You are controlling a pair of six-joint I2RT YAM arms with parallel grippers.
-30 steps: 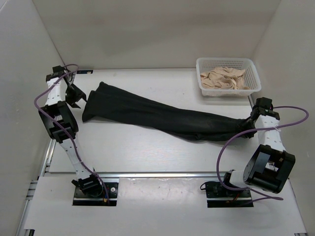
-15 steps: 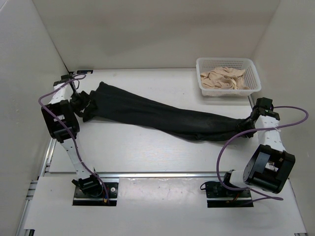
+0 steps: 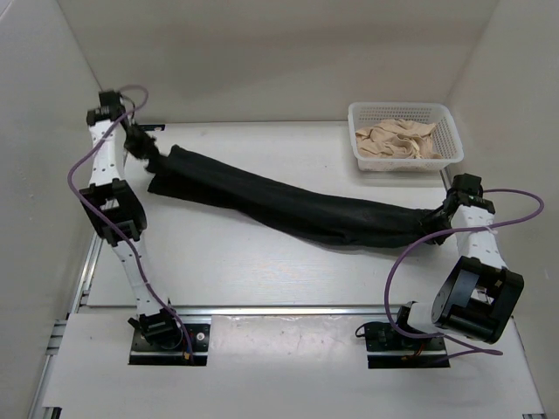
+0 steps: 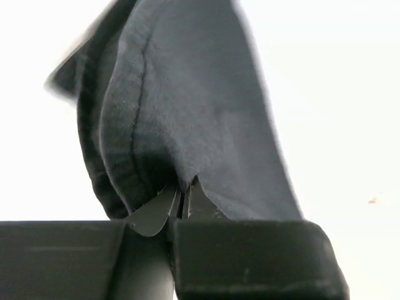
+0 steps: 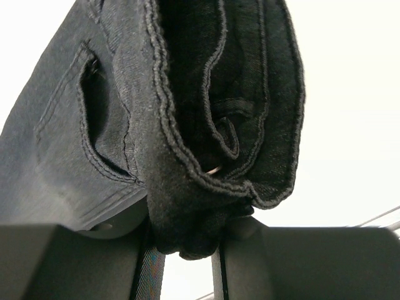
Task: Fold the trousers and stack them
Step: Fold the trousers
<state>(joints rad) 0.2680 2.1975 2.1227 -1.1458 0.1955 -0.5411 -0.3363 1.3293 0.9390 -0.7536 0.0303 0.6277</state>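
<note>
I will let go of the trousers' waistband with my right gripper on the table (image 3: 440, 247) in front of the white basket, near the side wall.
The black trousers (image 3: 288, 205) lie stretched across the table from far left to right, folded lengthwise. My left gripper (image 3: 150, 157) is shut on the leg-cuff end, lifted slightly off the table; in the left wrist view the hem (image 4: 181, 112) is pinched between the closed jaws. My right gripper (image 3: 444, 214) is shut on the bunched waistband (image 5: 194, 175), whose pocket and seams fill the right wrist view. The trousers sag a little between the two grippers.
A white plastic basket (image 3: 445, 155) holding beige cloth (image 3: 397, 140) stands at the far right of the table. White walls enclose the table on the left, back and right.
My left gripper reached the cuff end, closed on it and rose toward the back-left, pulling the trousers straighter. The right gripper kept its hold and place.
</note>
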